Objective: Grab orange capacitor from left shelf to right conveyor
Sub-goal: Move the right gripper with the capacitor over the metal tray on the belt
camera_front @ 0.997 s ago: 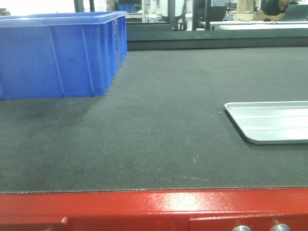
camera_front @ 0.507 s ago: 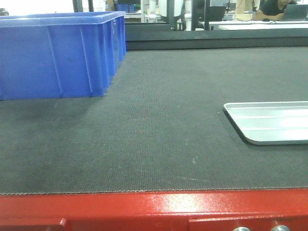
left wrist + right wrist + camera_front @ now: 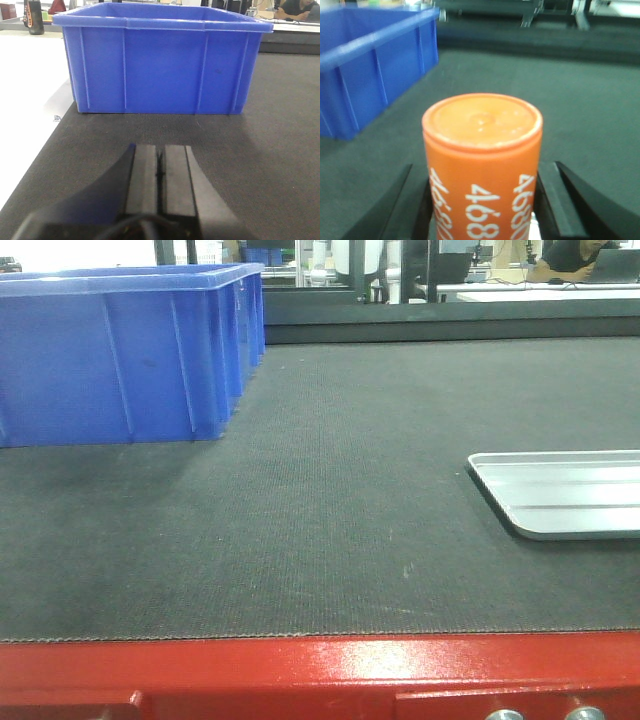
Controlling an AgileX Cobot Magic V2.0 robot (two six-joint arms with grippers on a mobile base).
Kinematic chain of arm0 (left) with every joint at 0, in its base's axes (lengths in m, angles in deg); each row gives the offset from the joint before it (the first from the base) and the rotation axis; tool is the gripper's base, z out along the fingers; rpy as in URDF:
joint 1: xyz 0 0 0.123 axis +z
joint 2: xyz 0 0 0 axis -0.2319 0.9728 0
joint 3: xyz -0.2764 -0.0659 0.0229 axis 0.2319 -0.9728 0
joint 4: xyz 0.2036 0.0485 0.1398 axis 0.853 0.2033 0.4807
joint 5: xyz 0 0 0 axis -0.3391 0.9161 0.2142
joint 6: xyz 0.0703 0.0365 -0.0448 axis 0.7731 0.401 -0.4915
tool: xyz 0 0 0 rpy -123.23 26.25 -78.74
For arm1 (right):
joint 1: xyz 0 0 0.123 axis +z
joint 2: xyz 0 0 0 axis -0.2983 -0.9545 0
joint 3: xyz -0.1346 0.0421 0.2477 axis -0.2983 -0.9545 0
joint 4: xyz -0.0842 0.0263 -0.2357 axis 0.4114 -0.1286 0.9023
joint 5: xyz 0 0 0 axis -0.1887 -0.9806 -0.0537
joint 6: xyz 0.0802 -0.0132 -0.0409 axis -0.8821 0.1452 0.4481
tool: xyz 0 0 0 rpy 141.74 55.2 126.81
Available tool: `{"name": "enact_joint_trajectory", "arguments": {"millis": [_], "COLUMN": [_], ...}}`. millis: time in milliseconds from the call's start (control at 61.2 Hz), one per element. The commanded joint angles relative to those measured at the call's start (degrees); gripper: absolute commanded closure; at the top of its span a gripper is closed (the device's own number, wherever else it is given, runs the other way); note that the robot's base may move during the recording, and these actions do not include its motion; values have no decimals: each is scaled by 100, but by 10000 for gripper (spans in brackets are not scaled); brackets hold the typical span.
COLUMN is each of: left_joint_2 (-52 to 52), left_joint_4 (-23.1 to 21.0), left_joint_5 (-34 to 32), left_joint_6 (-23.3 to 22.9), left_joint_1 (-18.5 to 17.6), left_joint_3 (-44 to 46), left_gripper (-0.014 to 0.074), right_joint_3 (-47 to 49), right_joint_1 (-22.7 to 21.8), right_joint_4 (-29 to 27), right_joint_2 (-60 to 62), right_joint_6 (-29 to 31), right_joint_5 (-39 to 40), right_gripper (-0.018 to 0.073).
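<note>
Next, I let go of the orange capacitor, now held upright above the dark belt, with my right gripper, upright on the flat silver tray (image 3: pixel 622 504) that lies on the dark belt.
The orange capacitor (image 3: pixel 482 145), printed with white "4680", stands upright between the black fingers (image 3: pixel 547 200) of my right gripper (image 3: pixel 483 200), which is shut on its sides above the dark belt. The right conveyor's textured belt (image 3: pixel 340 490) fills the front view, with its glossy red front frame (image 3: pixel 300 675) at the bottom. My left gripper (image 3: pixel 160 155) is shut and empty, low over the belt (image 3: pixel 280 150), facing the blue crate. The left shelf is out of view. Neither gripper shows in the front view.
A blue plastic crate (image 3: pixel 120 350) stands on the belt at the back left; it also shows in the left wrist view (image 3: pixel 160 65) and the right wrist view (image 3: pixel 365 65). A flat silver tray (image 3: pixel 565 492) lies at the right edge. A white surface (image 3: pixel 25 95) borders the belt's left side.
The front view shifts by a few pixels; the crate and the tray have not moved on the belt.
</note>
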Motion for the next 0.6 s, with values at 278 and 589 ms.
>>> {"name": "enact_joint_trajectory", "arguments": {"millis": [278, 589], "left_joint_2": [-63, -63], "left_joint_4": [-10, -10], "left_joint_5": [-511, -511], "left_joint_6": [-9, -9], "left_joint_1": [12, 12], "left_joint_3": [18, 18], "left_gripper": [723, 723], "right_joint_3": [-688, -992], "right_joint_1": [-766, -1308], "right_joint_4": [175, 621], "right_joint_2": [-1914, -3179], "right_joint_6": [43, 43], "right_joint_5": [3716, 5260], "right_gripper": [420, 421]}}
